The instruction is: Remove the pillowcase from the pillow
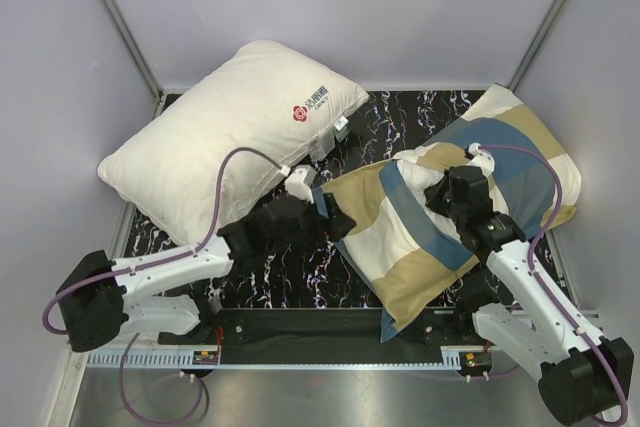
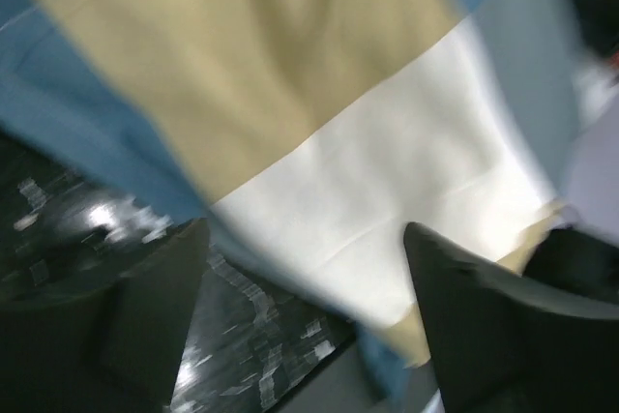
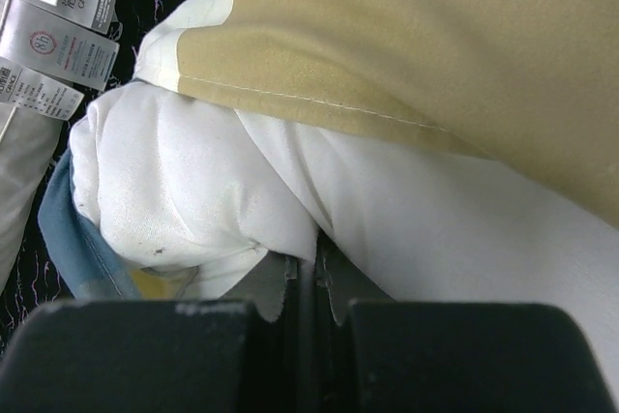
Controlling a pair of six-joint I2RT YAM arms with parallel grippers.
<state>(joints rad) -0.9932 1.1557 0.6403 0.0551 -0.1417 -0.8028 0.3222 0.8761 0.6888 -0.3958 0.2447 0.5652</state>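
Next, I grip the tan cloth (image 1: 374,195) next to the teal band with my left gripper and pull, as it is near the pillowcase's opening, close to the pillow's white bulge.
The checked pillowcase (image 1: 450,232) in teal, tan and cream lies at the right of the mat, still round the pillow (image 1: 432,159), whose white corner bulges out at its open end. My right gripper (image 1: 452,190) sits on that end. In the right wrist view it (image 3: 308,260) is shut on a fold of the pillow (image 3: 193,191), just below the tan hem of the pillowcase (image 3: 435,45). My left gripper (image 1: 332,213) is at the case's left edge. Seen from the left wrist, it (image 2: 305,239) is open, and the blurred pillowcase (image 2: 387,171) hangs ungripped just beyond its spread fingers (image 2: 474,316).
A second white pillow with a red logo (image 1: 230,122) lies at the back left, its care labels (image 3: 58,16) close to my left gripper. The black marbled mat (image 1: 280,277) covers the table. Grey walls enclose the left, back and right sides.
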